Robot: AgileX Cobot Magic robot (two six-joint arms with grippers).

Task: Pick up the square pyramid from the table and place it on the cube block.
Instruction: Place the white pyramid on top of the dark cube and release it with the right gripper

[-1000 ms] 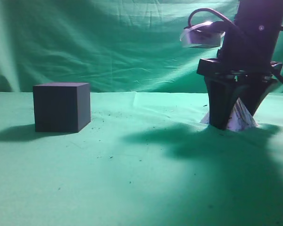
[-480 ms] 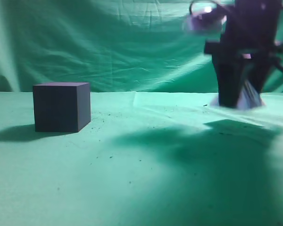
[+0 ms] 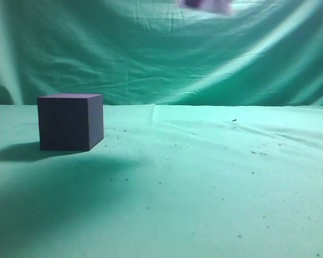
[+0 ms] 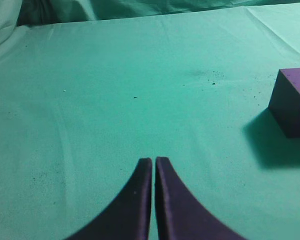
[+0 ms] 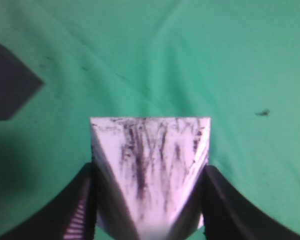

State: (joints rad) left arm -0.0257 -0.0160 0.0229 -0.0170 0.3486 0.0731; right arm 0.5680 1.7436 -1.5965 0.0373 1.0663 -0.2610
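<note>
My right gripper will set the square pyramid free base-down on the flat top of the dark navy-purple cube block (image 3: pixel 70 97). The pyramid is still well above the green table.
The square pyramid (image 5: pixel 150 155), white with dark purplish streaks, is held between the two fingers of my right gripper (image 5: pixel 150 172), well above the green table (image 3: pixel 204 177). The cube block (image 3: pixel 70 129), dark navy-purple, stands on the table at the left. In the right wrist view it shows as a dark shape (image 5: pixel 10 85) at the left edge, above and to the left of the pyramid. In the left wrist view it shows at the right edge (image 4: pixel 292 100). My left gripper (image 4: pixel 153 161) is shut and empty, low over bare cloth left of the cube.
A draped green backdrop (image 3: pixel 151 54) hangs behind the table. A pale blurred shape (image 3: pixel 207 4) shows at the top edge of the exterior view; I cannot tell what it is. Small dark specks dot the cloth.
My right gripper has lifted the pyramid off the table at the right and risen up and to the left, out of the top of the exterior view. The cube has not moved.
</note>
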